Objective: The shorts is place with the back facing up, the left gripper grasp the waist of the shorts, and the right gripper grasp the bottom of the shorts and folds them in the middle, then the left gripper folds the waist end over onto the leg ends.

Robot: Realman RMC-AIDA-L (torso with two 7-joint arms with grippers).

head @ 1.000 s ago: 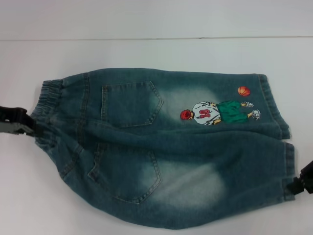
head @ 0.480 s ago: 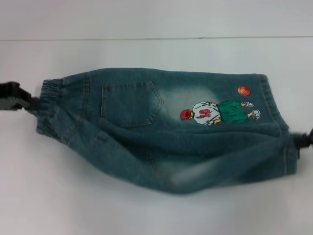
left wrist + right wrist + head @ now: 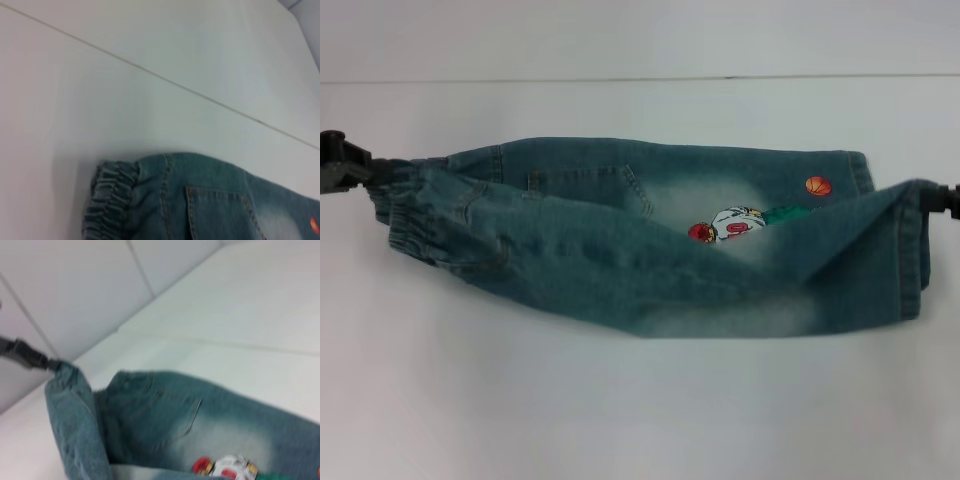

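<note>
My right gripper is going to release the lifted leg hem on the far leg's outer hem corner point(image 3: 859, 156), which is just past the orange basketball.
Blue denim shorts point(image 3: 620, 260) lie back-up across the white table point(image 3: 640, 420), waist at the left and leg ends at the right. The near half is lifted and draped over the far half, hiding most of the back pocket and part of the embroidered basketball player point(image 3: 730, 225). My left gripper point(image 3: 365, 172) is shut on the elastic waist at the left edge of the head view. At the right edge, my right gripper point(image 3: 930, 197) is shut on the leg hem. The left wrist view shows the waistband point(image 3: 112, 195). From the right wrist I see the raised fold point(image 3: 75, 425) and the left gripper point(image 3: 30, 356) beyond it.
A thin seam runs across the white tabletop behind the shorts. Bare white tabletop lies in front of the shorts.
Both grippers have lifted the near edge of the shorts and carried it toward the far edge. The lower pocket has gone from view and the figure is now half covered.
</note>
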